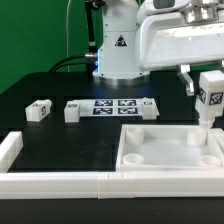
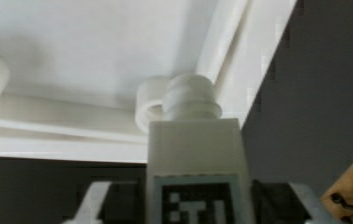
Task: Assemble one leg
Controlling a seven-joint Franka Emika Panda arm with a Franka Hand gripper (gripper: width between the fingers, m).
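Note:
Next, I let go of the leg upright in the slab's front corner socket [image 1: 209, 161] [image 2: 155, 98] farthest from the loose legs.
My gripper [image 1: 208, 80] is shut on a leg [image 1: 210, 95], a small white block with a square tag on its face. It holds the leg upright over the near right corner of the large white slab [image 1: 165, 172]. In the wrist view the leg [image 2: 194, 150] runs out from between the fingers [image 2: 105, 200], and its round peg [image 2: 191, 95] points into a round corner socket [image 2: 155, 108] of the slab [image 2: 84, 60]. The peg's tip is still above the socket, not yet in it.
Two more legs [image 1: 38, 110] [image 1: 73, 112] lie on the black table at the exterior view's left. The marker board [image 1: 115, 107] lies between them and the robot base [image 1: 118, 55]. A white rail [image 1: 60, 181] runs along the front and left.

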